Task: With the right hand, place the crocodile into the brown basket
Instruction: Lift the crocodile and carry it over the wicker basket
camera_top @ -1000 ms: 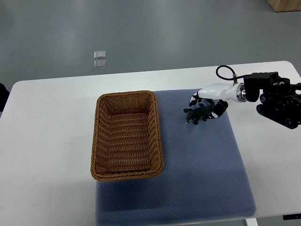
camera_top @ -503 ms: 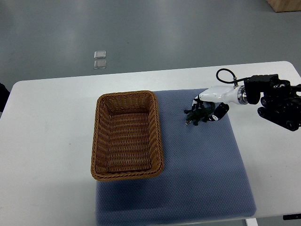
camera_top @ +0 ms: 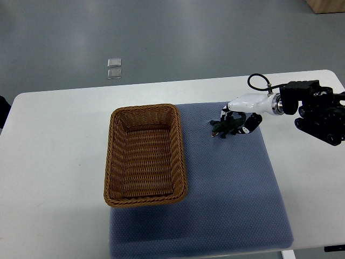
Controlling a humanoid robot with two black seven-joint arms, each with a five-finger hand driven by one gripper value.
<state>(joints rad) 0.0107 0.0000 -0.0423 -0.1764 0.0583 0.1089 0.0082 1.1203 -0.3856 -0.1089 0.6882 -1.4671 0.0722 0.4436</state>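
Note:
Next, I release the crocodile from my right gripper in the far half of the brown basket (camera_top: 131, 144), toward the basket's side opposite my arm.
A small dark green crocodile (camera_top: 222, 127) is held just above the blue mat (camera_top: 232, 183), to the right of the brown wicker basket (camera_top: 145, 155). My right hand (camera_top: 237, 121), white with black fingers, comes in from the right edge and is shut on the crocodile's rear half. The crocodile's head points left, toward the basket, with a gap between the two. The basket holds nothing. My left arm shows only as a small black part at the left edge.
The white table (camera_top: 54, 162) carries the mat and basket. My right arm's black forearm (camera_top: 318, 110) lies over the table's right side. Two small clear squares (camera_top: 114, 67) lie on the grey floor beyond the far edge.
The right hand has closed tighter on the crocodile and lifted it slightly up and away from the mat. The basket has not moved.

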